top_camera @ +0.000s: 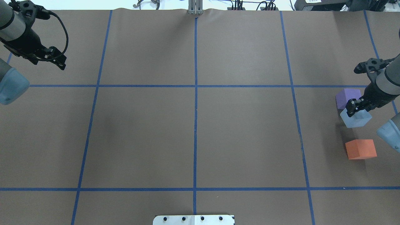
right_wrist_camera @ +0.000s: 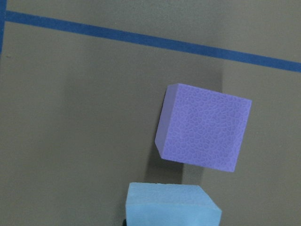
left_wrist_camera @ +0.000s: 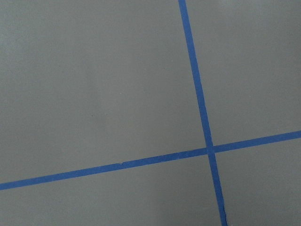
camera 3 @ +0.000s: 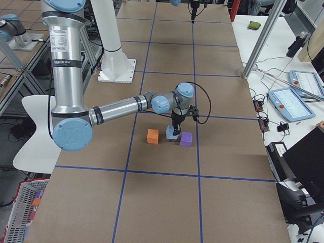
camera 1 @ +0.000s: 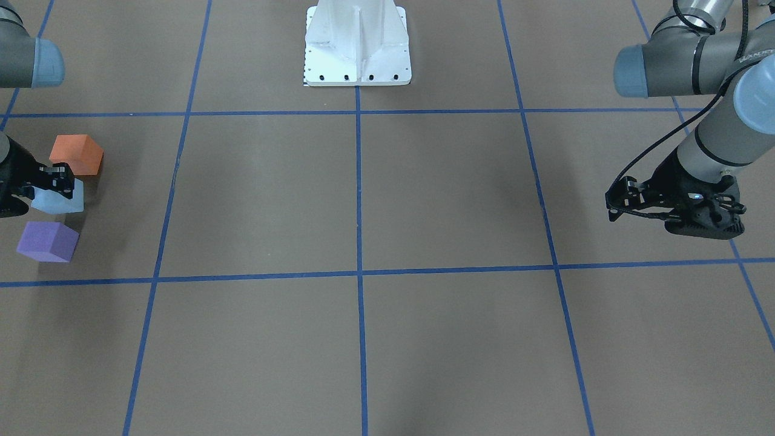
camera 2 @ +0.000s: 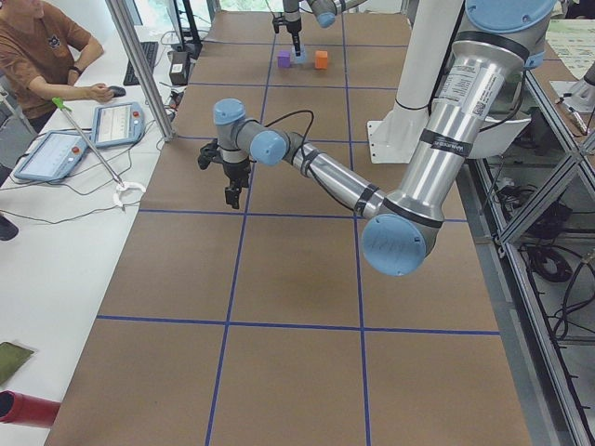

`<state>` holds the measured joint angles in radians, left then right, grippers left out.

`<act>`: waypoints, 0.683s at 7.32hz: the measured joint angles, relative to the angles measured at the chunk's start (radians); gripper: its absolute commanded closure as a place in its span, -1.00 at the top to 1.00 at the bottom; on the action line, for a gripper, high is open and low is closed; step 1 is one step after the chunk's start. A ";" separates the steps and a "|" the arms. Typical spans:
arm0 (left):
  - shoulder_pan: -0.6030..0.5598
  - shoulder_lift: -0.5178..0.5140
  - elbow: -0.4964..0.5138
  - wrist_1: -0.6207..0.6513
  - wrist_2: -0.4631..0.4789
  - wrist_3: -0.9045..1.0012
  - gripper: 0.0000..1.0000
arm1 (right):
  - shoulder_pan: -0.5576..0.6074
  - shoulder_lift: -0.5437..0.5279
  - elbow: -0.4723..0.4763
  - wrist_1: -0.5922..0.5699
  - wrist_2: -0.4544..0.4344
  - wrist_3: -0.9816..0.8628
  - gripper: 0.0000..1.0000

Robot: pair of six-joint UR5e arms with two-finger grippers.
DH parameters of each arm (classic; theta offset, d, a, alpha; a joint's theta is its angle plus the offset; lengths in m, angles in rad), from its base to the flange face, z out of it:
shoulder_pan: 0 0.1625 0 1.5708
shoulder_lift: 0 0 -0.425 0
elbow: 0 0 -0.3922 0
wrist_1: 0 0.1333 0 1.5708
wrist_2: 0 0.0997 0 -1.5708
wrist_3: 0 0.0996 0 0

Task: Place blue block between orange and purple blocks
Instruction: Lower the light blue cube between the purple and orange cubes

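Note:
The blue block, now between the purple and orange blocks, will go down on the table in the gap (camera 1: 57, 201) (right_wrist_camera: 182, 198) beside the purple block, set there by my right gripper.
The light blue block (top_camera: 356, 119) is between the purple block (top_camera: 347, 97) and the orange block (top_camera: 360, 149) at the table's far right. It is closer to the purple block, with a small gap that shows in the right wrist view (right_wrist_camera: 171, 207). My right gripper (top_camera: 354, 110) points down over the blue block and is shut on its top. My left gripper (top_camera: 62, 65) hangs over bare table at the far left. It holds nothing and its fingers are wide apart.
The white robot base (camera 1: 357, 45) stands at the table's middle near edge. Blue tape lines (top_camera: 195, 93) divide the brown table into squares. An operator and tablets (camera 2: 56, 149) are beyond the far side.

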<state>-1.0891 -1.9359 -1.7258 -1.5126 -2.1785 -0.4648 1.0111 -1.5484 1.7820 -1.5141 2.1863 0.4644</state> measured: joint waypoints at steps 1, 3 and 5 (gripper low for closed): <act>0.000 0.000 0.000 0.000 0.000 0.000 1.00 | -0.004 0.012 -0.016 0.000 0.000 0.000 -1.00; 0.000 0.000 -0.001 0.000 0.001 -0.001 1.00 | -0.010 0.048 -0.056 -0.001 0.000 0.001 -1.00; 0.001 -0.002 0.001 0.001 0.002 0.000 1.00 | -0.009 0.050 -0.070 -0.001 0.004 0.002 -1.00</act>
<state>-1.0882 -1.9374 -1.7250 -1.5119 -2.1764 -0.4650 1.0022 -1.4982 1.7121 -1.5156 2.1899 0.4662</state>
